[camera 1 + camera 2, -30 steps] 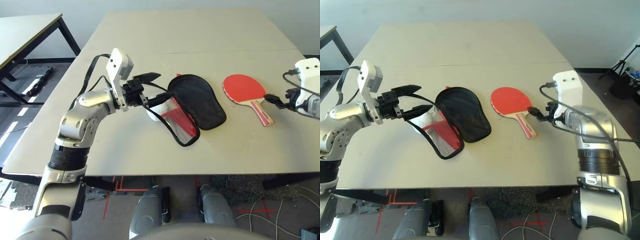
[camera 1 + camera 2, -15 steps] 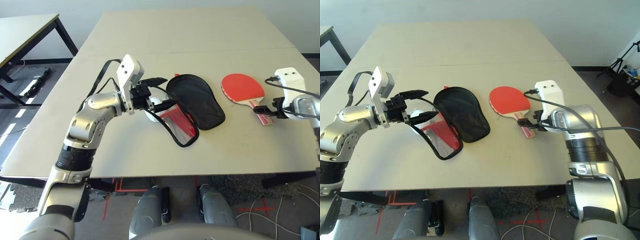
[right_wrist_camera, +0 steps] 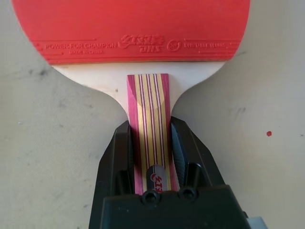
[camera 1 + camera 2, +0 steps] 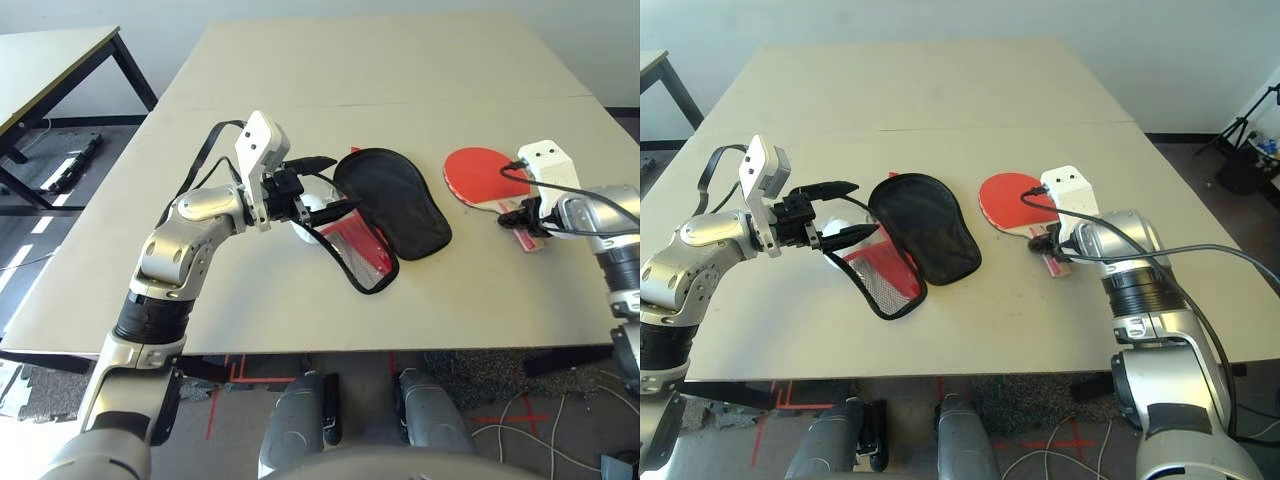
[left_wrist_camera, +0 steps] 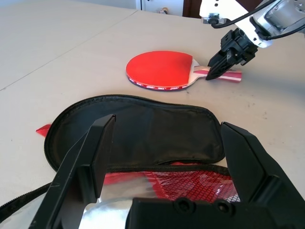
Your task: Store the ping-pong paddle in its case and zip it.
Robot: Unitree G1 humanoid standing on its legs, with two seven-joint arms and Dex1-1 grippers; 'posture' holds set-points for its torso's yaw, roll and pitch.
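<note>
I will use my right gripper to set the ping-pong paddle down on the black lining of the open case [image 4: 392,195].
The ping-pong paddle [image 4: 484,173] lies flat on the table [image 4: 300,300] at the right, red face up, with its striped handle [image 3: 147,95] pointing toward me. My right gripper [image 3: 148,125] is shut on that handle, one black finger pressed to each side. The case [image 4: 395,200] lies open at the table's middle, its black lining up and its red mesh side [image 4: 355,245] folded toward me. My left gripper [image 4: 343,182] hangs open at the case's left edge, fingers spread wide over the zipper rim [image 5: 143,100].
Something white [image 4: 305,222] lies under the left gripper beside the case. A seam [image 4: 450,100] crosses the table behind the objects. Another table [image 4: 50,60] stands at the far left, and cables lie on the floor [image 4: 560,420].
My right gripper has moved left onto the paddle's handle and closed on it. My left arm has shifted a little toward the case, still open.
</note>
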